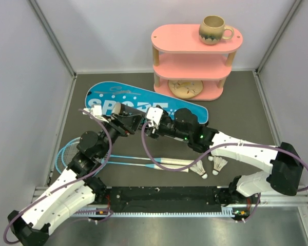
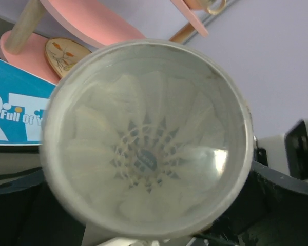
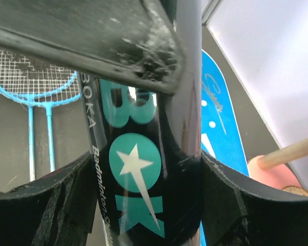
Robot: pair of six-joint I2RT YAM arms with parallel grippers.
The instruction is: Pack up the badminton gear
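Note:
My left gripper spans the black tube's whole lid; it should open, back off, pinch the lid's rim [image 2: 223, 205], pull the lid off.
The black tube [image 3: 143, 169], printed with a teal star, is clamped between my right gripper's [image 3: 143, 179] fingers. Its pale, lidded end [image 2: 236, 102] fills the left wrist view, and one white shuttlecock [image 2: 143, 159] shows inside it. My left gripper [image 2: 149, 205] opens around that end, with dark fingers at both sides of the rim. In the top view both grippers, left [image 1: 124, 122] and right [image 1: 153, 123], meet above the blue cover [image 1: 105, 95]. Two light-blue rackets [image 1: 66, 151] lie at the front left. Two shuttlecocks [image 1: 199, 169] [image 1: 220, 165] lie by the racket handles.
The pink three-tier shelf [image 1: 195, 56] stands at the back right with the beige mug [image 1: 214, 29] on top and a round patterned disc [image 1: 185, 87] on its lowest tier. Grey walls close in the table on three sides.

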